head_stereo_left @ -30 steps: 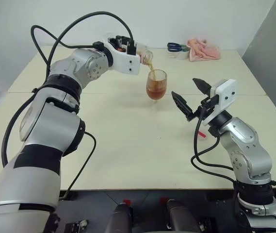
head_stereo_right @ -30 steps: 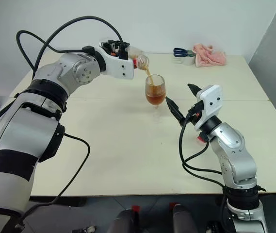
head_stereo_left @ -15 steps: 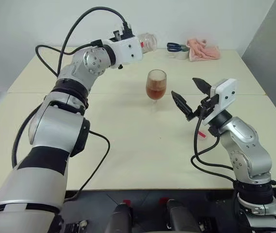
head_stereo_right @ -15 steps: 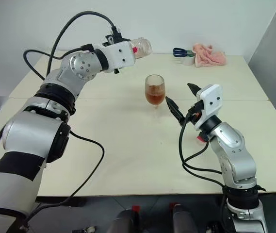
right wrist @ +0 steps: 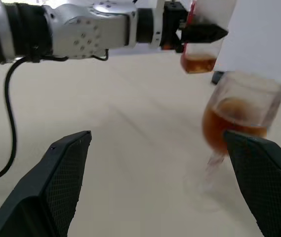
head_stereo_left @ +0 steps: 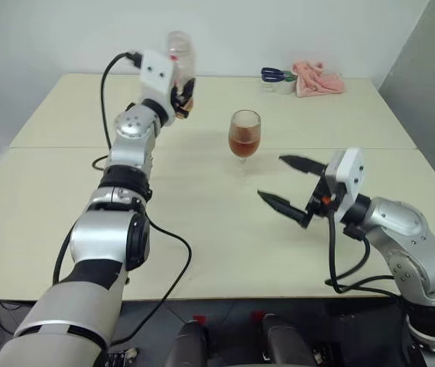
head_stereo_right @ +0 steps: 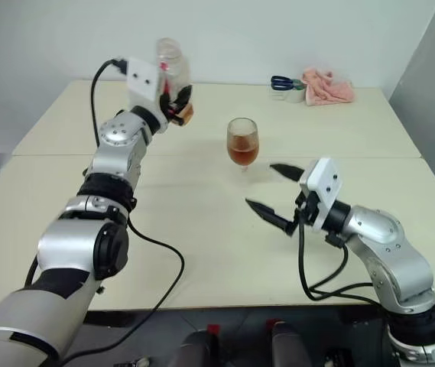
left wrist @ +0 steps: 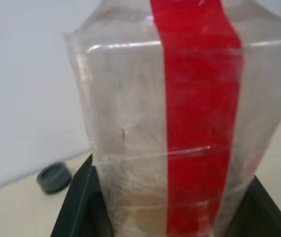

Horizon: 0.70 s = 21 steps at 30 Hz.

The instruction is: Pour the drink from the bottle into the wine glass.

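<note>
I should set the bottle down with my left gripper on the bare table just this side of the seam [head_stereo_left: 154,171], level with the wine glass. The bottle is now in the air beside the glass.
The wine glass [head_stereo_left: 245,134] stands upright mid-table, its bowl about half full of the amber drink [right wrist: 229,120]. My left gripper [head_stereo_left: 180,93] is shut on the bottle [head_stereo_left: 177,60], a clear plastic one with a red strip [left wrist: 199,98]. The bottle is upright in the air to the left of the glass and clear of it. A little amber drink sits in the bottle's bottom [right wrist: 198,63]. The black fingers [left wrist: 76,207] clamp the bottle's lower part. My right gripper [head_stereo_left: 271,177] hovers open over the table in front of the glass, pointing left, with nothing between its fingers [right wrist: 56,187].
A pink cloth [head_stereo_left: 319,79] and blue-handled scissors [head_stereo_left: 274,74] lie at the table's far right edge. A small dark round object [left wrist: 55,177] rests on the table beyond the bottle. A seam [head_stereo_left: 64,147] crosses the tabletop from left to right.
The pouring has stopped. My left gripper rolled the bottle back upright and drew it left, away from the glass. My right gripper dropped lower, came nearer and turned more to the left.
</note>
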Motion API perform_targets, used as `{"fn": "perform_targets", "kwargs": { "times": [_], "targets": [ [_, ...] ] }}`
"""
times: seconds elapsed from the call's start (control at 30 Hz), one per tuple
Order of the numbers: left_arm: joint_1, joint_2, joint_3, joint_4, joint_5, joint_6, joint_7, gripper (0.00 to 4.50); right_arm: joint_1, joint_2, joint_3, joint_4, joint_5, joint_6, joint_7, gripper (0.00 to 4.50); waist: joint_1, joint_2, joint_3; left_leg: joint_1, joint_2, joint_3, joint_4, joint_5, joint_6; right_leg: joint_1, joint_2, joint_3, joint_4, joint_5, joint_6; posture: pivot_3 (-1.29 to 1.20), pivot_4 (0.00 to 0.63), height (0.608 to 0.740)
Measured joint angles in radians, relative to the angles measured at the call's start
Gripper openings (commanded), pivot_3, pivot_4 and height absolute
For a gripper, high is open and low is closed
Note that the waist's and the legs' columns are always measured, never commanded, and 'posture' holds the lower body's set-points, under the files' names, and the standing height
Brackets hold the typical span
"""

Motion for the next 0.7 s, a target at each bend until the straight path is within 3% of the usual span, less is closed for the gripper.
{"fn": "perform_targets", "kwargs": {
  "times": [0.17,0.33,0.5,0.7],
  "targets": [
    [0.259,-0.049,0.079,-0.262,-0.085,0.139,0.114,1.75,0.034,-0.004,0.01,0.005,0.004,-0.035,0.054,4.5,0.004,0.0,0.0,0.0,0.0,-0.001,0.002,0.0,-0.001,0.0,0.0,-0.001,0.0,0.0,0.0,0.0,0.15,0.74],
    [0.419,-0.073,0.086,-0.461,-0.128,0.202,0.133,1.75,0.033,0.03,0.02,0.034,-0.001,-0.057,0.049,4.5,0.014,0.0,0.0,0.0,0.0,-0.001,0.002,0.001,-0.001,0.001,-0.001,-0.001,-0.001,0.0,0.0,0.0,0.15,0.74],
    [0.475,-0.08,0.086,-0.485,-0.156,0.189,0.106,1.75,0.026,0.042,0.021,0.044,-0.003,-0.059,0.042,4.5,0.015,0.0,0.0,0.0,-0.001,-0.001,0.002,0.0,-0.001,0.001,-0.001,-0.001,-0.001,0.0,0.0,0.0,0.15,0.74],
    [0.474,-0.077,0.098,-0.383,-0.179,0.106,0.085,1.75,0.024,0.052,0.021,0.043,-0.003,-0.058,0.026,4.5,0.015,0.0,0.0,0.0,-0.001,-0.001,0.002,0.0,-0.001,0.001,-0.001,-0.002,-0.001,0.0,0.0,0.0,0.15,0.74]
  ]
}}
